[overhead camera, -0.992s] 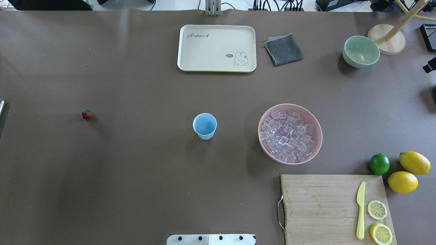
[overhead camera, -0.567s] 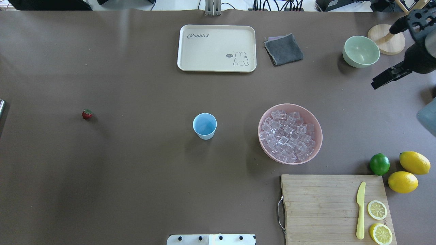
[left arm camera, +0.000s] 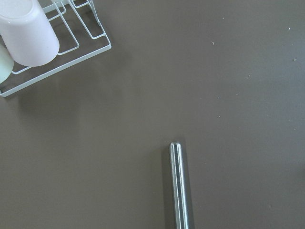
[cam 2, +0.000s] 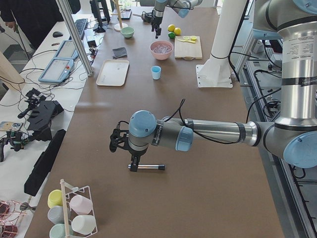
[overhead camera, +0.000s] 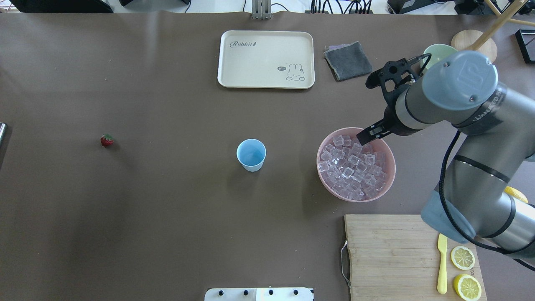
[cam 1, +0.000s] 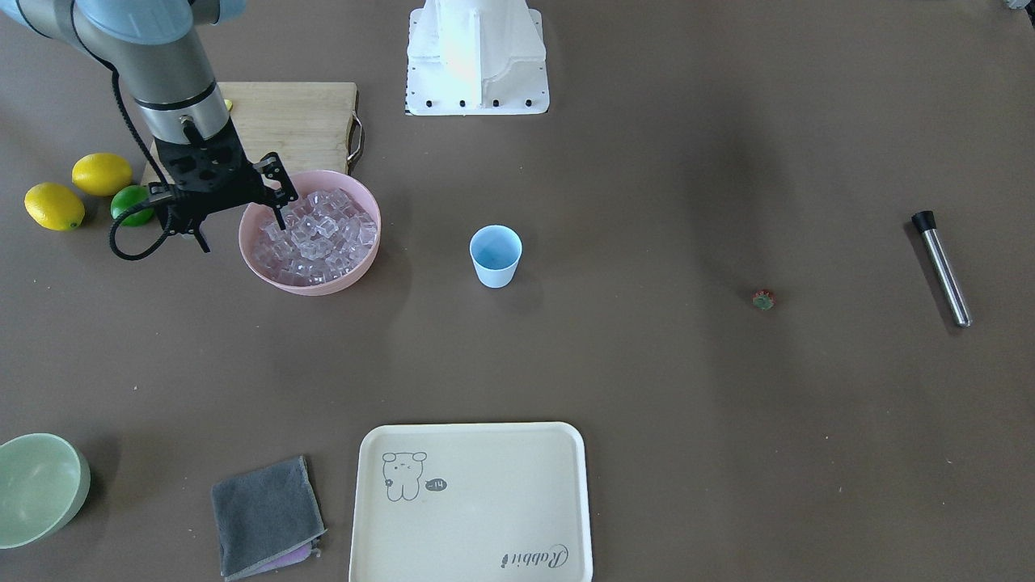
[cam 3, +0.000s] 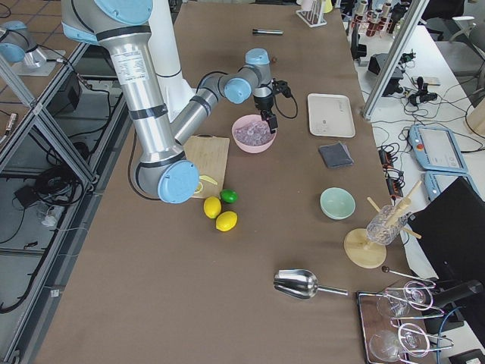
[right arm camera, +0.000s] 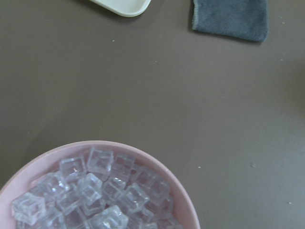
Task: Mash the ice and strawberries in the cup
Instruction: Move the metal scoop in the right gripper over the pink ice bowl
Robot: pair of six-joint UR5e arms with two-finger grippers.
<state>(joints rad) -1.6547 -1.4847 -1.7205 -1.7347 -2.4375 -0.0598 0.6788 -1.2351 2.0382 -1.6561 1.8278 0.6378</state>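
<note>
My right gripper is to close next on a clear ice cube (cam 1: 331, 232) (right arm camera: 86, 222) near the middle of the pink bowl, a little toward the pale-blue cup.
The pale-blue cup (overhead camera: 251, 155) stands upright mid-table, nothing visible inside; it also shows in the front view (cam 1: 495, 255). The clear ice cubes (overhead camera: 353, 167) fill the pink bowl (overhead camera: 356, 200) to its right. The strawberry (overhead camera: 107, 140) lies alone far to the cup's left. My right gripper (overhead camera: 365, 112) hangs open and empty over the bowl's far rim, one finger above the ice (cam 1: 315, 234). My left gripper (cam 2: 135, 155) shows only in the exterior left view, just above a metal muddler (cam 2: 147, 167); I cannot tell whether it is open.
A cream tray (overhead camera: 266, 59) and a grey cloth (overhead camera: 347, 61) lie at the back. A green bowl (cam 1: 36, 489) stands beyond my right arm. A cutting board (overhead camera: 388, 255) holds a yellow knife and lemon halves. A cup rack (left arm camera: 52, 43) is near the muddler (left arm camera: 180, 191).
My right arm has swung in from the right edge to over the pink bowl's far rim. The cup, ice and strawberry have not moved.
</note>
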